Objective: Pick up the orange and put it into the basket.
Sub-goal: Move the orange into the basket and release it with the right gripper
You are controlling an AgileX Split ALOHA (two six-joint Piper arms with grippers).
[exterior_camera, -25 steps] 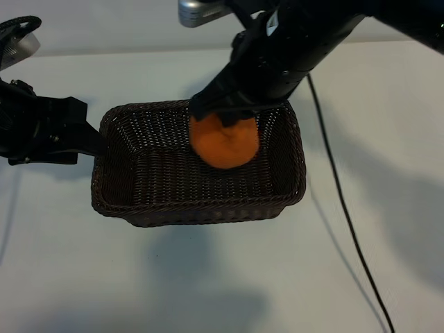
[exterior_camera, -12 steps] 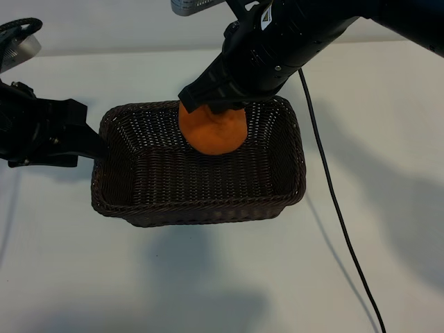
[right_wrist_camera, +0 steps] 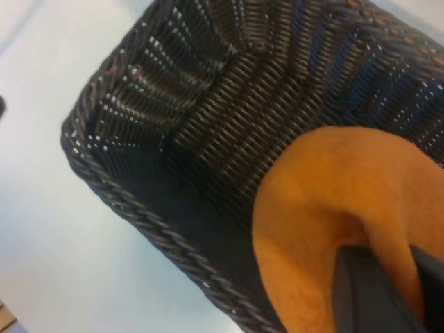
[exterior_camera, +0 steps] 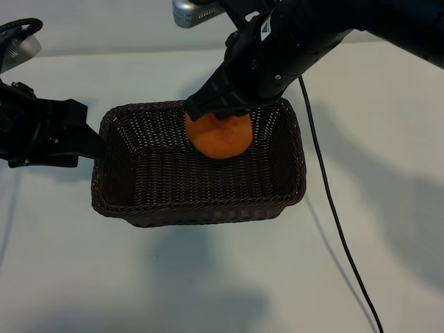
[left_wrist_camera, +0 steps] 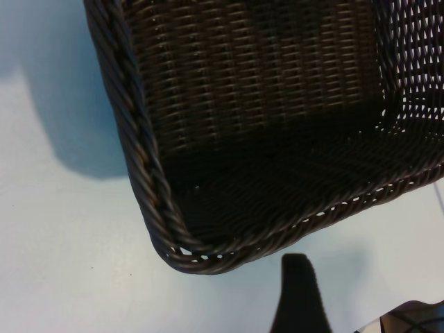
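Note:
Next, my right gripper lets go of the orange on the basket's bottom by the basket's front side (exterior_camera: pixel 233 175), over toward the black cable.
The orange (exterior_camera: pixel 218 139) hangs over the back half of the dark woven basket (exterior_camera: pixel 201 214), high above its floor. My right gripper (exterior_camera: pixel 223 111) comes down from above and is shut on the orange's top. In the right wrist view the orange (right_wrist_camera: pixel 319 201) fills the near side, with a dark finger (right_wrist_camera: pixel 368 291) pressed into it and the basket (right_wrist_camera: pixel 139 208) below. My left gripper (exterior_camera: pixel 96 144) is open beside the basket's left end. The left wrist view shows one finger (left_wrist_camera: pixel 298 298) above the table just outside a basket corner (left_wrist_camera: pixel 163 208).
A black cable (exterior_camera: pixel 333 208) trails from the right arm across the white table to the front right. The left arm's body (exterior_camera: pixel 35 132) reaches in above the table at the far left. A silver housing (exterior_camera: pixel 194 10) sits at the top edge.
The right gripper carried the orange a little left and toward the basket's back wall, then came slightly back. The left arm and the basket have stayed still.

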